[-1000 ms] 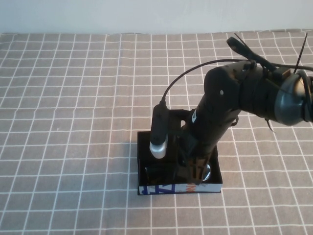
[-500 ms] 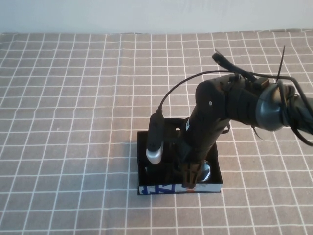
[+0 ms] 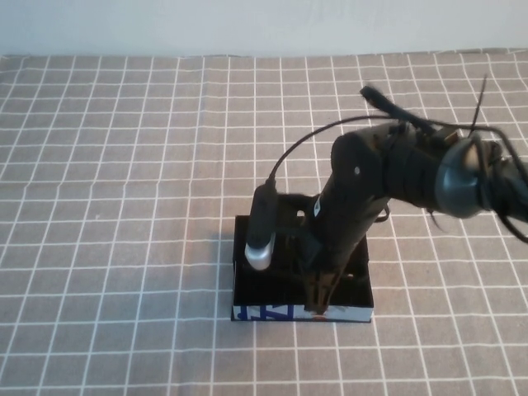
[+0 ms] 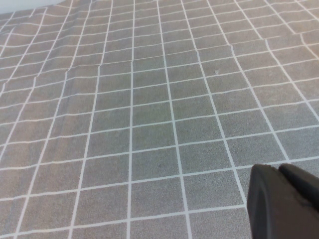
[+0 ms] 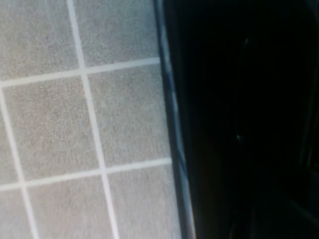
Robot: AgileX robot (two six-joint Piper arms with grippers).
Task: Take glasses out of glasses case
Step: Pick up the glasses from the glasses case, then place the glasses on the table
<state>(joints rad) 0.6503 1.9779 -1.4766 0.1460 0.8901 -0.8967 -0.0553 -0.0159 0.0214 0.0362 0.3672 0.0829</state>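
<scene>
My right gripper will let go of the glasses on the checked cloth (image 3: 433,291) next to the glasses case, on that arm's own side.
The glasses case (image 3: 268,313) stands on the checked cloth at the front middle, its white front side with blue and orange print facing me and its inside black. My right gripper (image 3: 320,302) reaches down into the case near its front wall. The glasses do not show apart from the dark inside and the arm over it. In the right wrist view the case's printed edge (image 5: 172,124) runs beside a black interior. My left gripper (image 4: 286,199) shows only in the left wrist view, shut and empty over bare cloth.
A grey cloth with a white grid (image 3: 124,165) covers the whole table, and a white wall runs along the back. The right arm's wrist camera (image 3: 261,235) and its cable hang over the case's left half.
My right gripper has gone lower into the case towards its front wall. A shiny lens seen earlier at the case's front right no longer shows.
</scene>
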